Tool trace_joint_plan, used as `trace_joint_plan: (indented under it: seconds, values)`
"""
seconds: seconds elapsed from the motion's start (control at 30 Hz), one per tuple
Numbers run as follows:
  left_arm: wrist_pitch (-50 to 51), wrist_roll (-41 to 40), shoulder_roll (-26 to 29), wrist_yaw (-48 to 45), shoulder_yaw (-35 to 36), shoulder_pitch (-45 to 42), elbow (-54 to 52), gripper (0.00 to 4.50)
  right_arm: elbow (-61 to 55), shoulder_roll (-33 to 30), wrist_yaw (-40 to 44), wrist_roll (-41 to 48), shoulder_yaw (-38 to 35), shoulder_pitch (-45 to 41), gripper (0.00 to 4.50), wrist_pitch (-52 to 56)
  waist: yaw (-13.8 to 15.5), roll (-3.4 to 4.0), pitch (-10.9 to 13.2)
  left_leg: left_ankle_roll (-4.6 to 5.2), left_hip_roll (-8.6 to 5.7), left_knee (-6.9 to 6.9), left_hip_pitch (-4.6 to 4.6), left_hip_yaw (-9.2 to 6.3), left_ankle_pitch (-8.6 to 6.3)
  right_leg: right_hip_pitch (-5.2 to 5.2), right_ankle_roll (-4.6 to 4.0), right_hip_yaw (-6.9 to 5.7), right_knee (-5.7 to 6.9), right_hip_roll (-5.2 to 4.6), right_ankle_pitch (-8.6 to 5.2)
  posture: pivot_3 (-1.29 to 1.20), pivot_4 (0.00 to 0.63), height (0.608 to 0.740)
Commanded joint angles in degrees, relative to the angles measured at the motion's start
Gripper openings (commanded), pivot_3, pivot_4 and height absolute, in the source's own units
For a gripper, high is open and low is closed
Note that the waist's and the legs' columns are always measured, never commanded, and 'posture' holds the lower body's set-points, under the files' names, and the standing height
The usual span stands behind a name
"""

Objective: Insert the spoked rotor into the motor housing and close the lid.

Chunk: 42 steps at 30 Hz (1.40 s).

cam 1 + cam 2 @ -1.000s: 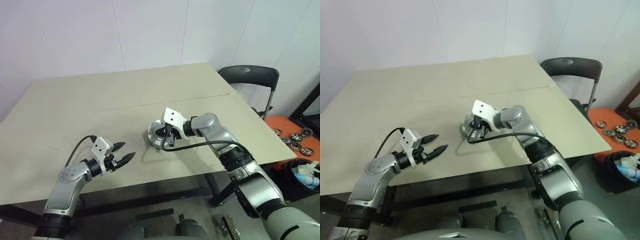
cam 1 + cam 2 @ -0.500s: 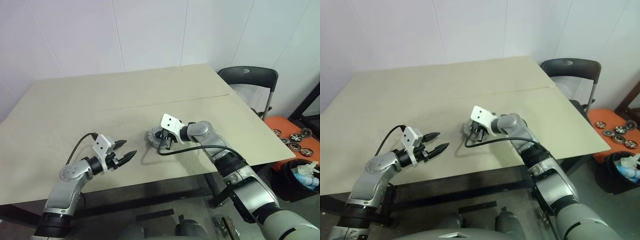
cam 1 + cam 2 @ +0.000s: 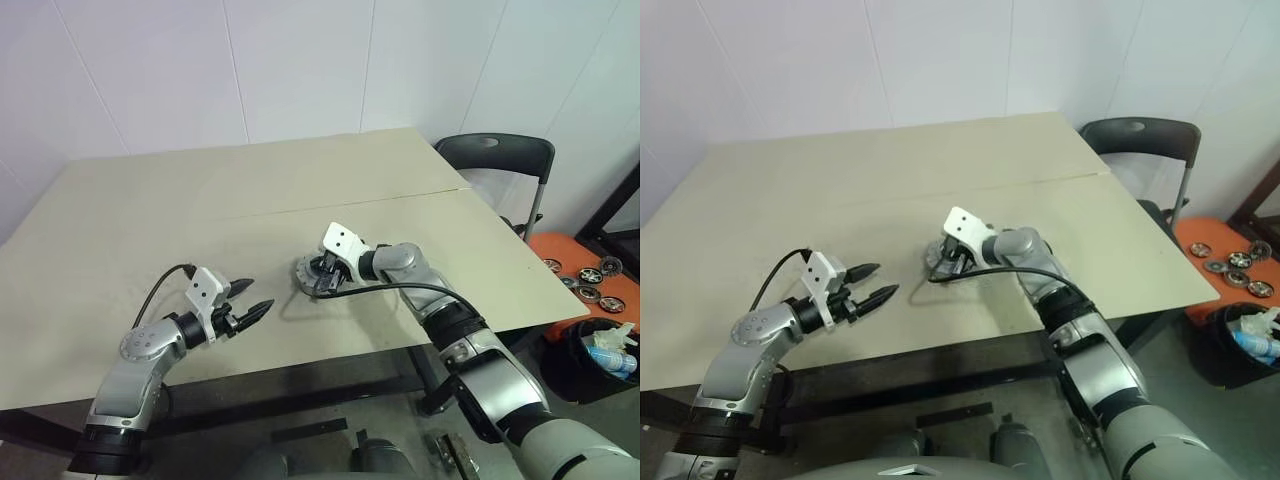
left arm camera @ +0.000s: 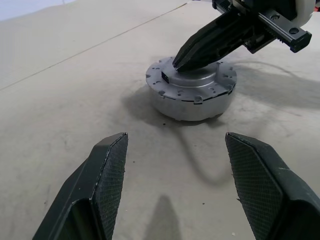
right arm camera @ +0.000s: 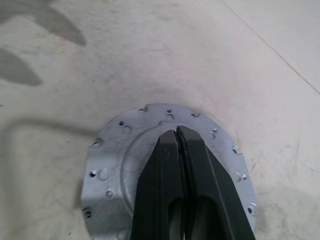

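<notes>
The gap between the lid's rim and the motor housing looks dark, so my right gripper needs to open, grip the lid's raised centre [image 4: 199, 78] and put the lid back in place.
A round silver motor housing [image 4: 192, 106] stands on the tan table, and the grey lid [image 5: 114, 170], with small holes around its rim, lies flat on top of it. My right gripper [image 5: 177, 131] is shut, its closed tips resting on the lid's top face near the middle [image 3: 322, 272]. My left gripper [image 4: 176, 137] is open and holds nothing. It hovers low over the table to the left of the housing [image 3: 258, 294], a hand's width away and pointing at it. The spoked rotor is hidden.
A black chair [image 3: 498, 155] stands at the table's right end. On the floor beyond it are an orange tray [image 3: 590, 270] with several small wheels and a bin [image 3: 605, 355]. A seam [image 3: 260, 213] crosses the table [image 3: 150, 200] behind the housing.
My right gripper has sunk a little and tilted further down onto the lid, staying shut. The left arm and the housing have not moved.
</notes>
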Motion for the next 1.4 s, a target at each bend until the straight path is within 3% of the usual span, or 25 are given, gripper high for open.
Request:
trace_joint_plan:
  seconds: [0.03, 0.23, 0.4, 0.5, 0.8, 0.87, 1.23, 1.4]
  values:
    - [-0.6, 0.2, 0.3, 0.2, 0.4, -1.2, -1.8, 3.33, 1.4, -0.3, -0.1, -2.2, 1.5, -0.6, 0.04, 0.6, 0.0, 0.00, 0.0, 0.00, 0.00, 0.00, 0.00, 0.00, 0.00, 0.00, 0.01, 0.00, 0.00, 0.00, 0.00, 0.00, 0.000, 0.740]
    - [-0.5, 0.0, 0.7, 0.1, 0.7, -1.1, -2.0, 3.33, 2.0, -1.8, 1.2, -4.8, 4.0, 0.6, 0.04, 2.5, 0.1, 0.00, -0.1, 0.00, 0.00, 0.01, 0.09, 0.00, 0.00, 0.08, 0.05, 0.00, 0.01, 0.00, -0.05, 0.00, 0.000, 0.740]
    - [-0.6, 0.0, 0.9, -0.1, 0.8, -1.3, -1.7, 3.33, 0.6, -0.8, 1.6, -1.9, 1.4, 1.0, 0.21, 4.8, 0.1, 0.00, -0.1, 0.00, 0.00, 0.01, 0.12, 0.00, 0.00, 0.13, 0.09, 0.00, 0.01, -0.01, -0.08, 0.00, 0.000, 0.740]
    - [-0.8, 0.1, 0.8, -0.2, 0.7, -1.4, -1.3, 3.33, -1.1, -0.6, 3.1, -0.6, 0.8, 1.7, 0.91, 6.5, 0.1, 0.00, -0.1, 0.00, 0.00, 0.01, 0.06, -0.01, 0.00, 0.07, 0.06, 0.00, 0.01, -0.01, -0.07, 0.00, 0.000, 0.740]
    - [-1.0, 0.2, 0.7, -0.1, 0.6, -1.0, -0.9, 3.33, -1.4, -0.2, 3.3, -1.1, 1.5, 2.3, 4.00, 8.7, -0.1, -0.01, -0.1, 0.00, 0.00, 0.00, 0.08, 0.00, 0.00, 0.06, 0.09, 0.00, 0.01, 0.00, -0.08, 0.00, 0.000, 0.740]
    - [-1.1, 0.2, 0.8, -0.1, 0.6, -0.9, -0.8, 3.33, -1.9, -0.2, 4.1, -1.0, 2.0, 2.7, 4.47, 9.4, -0.1, 0.03, -0.1, 0.00, 0.00, 0.00, 0.06, 0.00, 0.00, 0.05, 0.09, 0.00, 0.01, -0.01, -0.08, 0.00, 0.000, 0.740]
    - [-1.6, 0.7, 0.7, -0.3, 0.4, -0.9, -0.1, 3.33, -2.8, 0.1, 3.6, -1.3, 2.4, 3.5, 4.47, 10.6, 0.1, 0.02, -0.1, 0.00, -0.01, -0.01, 0.05, 0.00, 0.00, 0.06, 0.12, 0.00, -0.01, -0.02, -0.10, 0.00, 0.000, 0.740]
    - [-2.1, 1.0, 0.4, -0.3, 0.2, -0.9, 0.3, 3.33, -2.0, 0.3, 1.8, -1.5, 1.9, 3.1, 3.22, 10.1, 0.0, 0.02, -0.1, 0.00, -0.01, -0.01, 0.06, 0.00, 0.00, 0.06, 0.12, 0.00, -0.01, -0.02, -0.11, 0.00, 0.000, 0.740]
